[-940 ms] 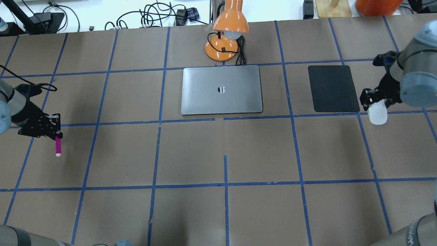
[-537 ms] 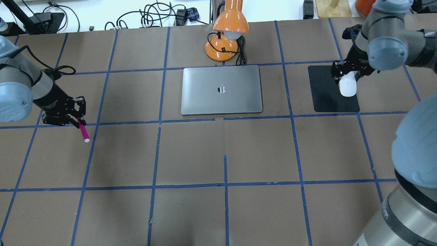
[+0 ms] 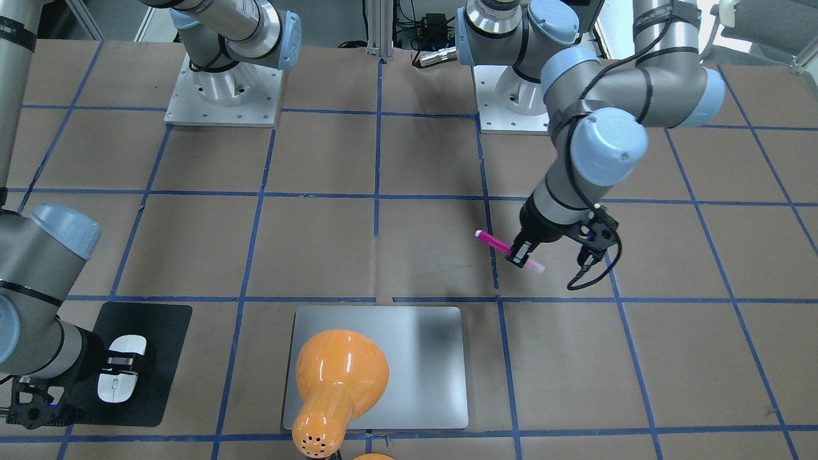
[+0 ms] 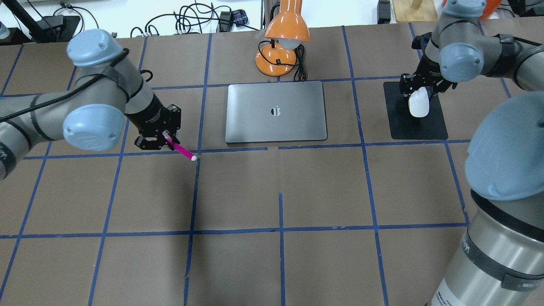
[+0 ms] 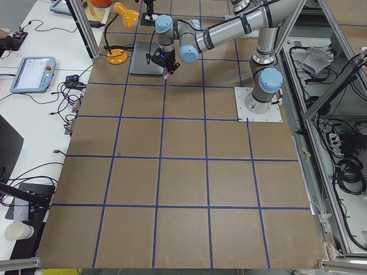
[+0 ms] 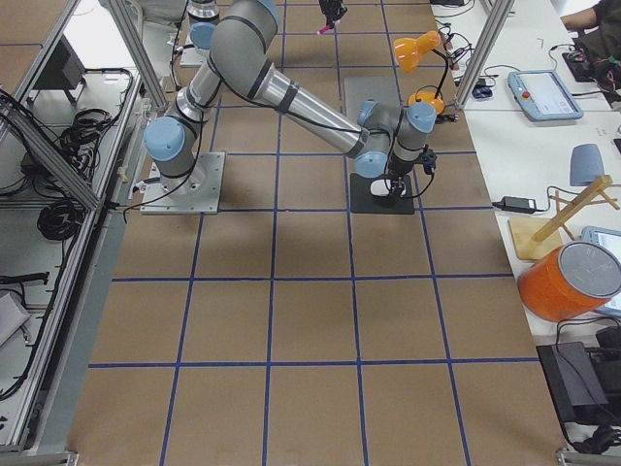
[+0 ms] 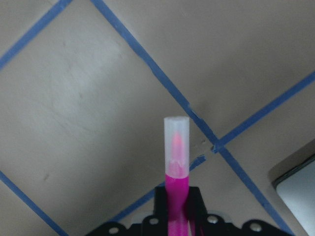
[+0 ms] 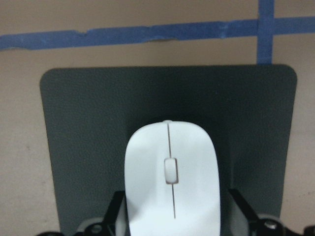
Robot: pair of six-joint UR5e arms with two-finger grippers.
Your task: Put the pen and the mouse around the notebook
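Observation:
Next, I let go of the magenta pen with my left gripper at the blue tape's loose end (image 3: pixel 376 241) in front of the notebook.
The silver-grey notebook (image 4: pixel 276 111) lies flat at the table's far middle. My left gripper (image 4: pixel 167 138) hovers to its left, near its front left corner, and is shut on the magenta pen (image 4: pixel 180 149). The pen's pale cap points up in the left wrist view (image 7: pixel 176 157). My right gripper (image 4: pixel 418 91) is open around the white mouse (image 4: pixel 418 104) over the black mat (image 4: pixel 418 127), right of the notebook. Whether the mouse (image 8: pixel 171 177) touches the mat I cannot tell. In the front-facing view the pen (image 3: pixel 508 250) is held tilted above the paper.
An orange desk lamp (image 4: pixel 280 42) with a black cord stands just behind the notebook, its shade hanging over the far edge. Brown paper with blue tape lines covers the table. Cables and boxes lie beyond the far edge.
My left gripper has carried the pen rightward to just left of the notebook. My right gripper has brought the mouse from beside the mat to over it, then a little further left.

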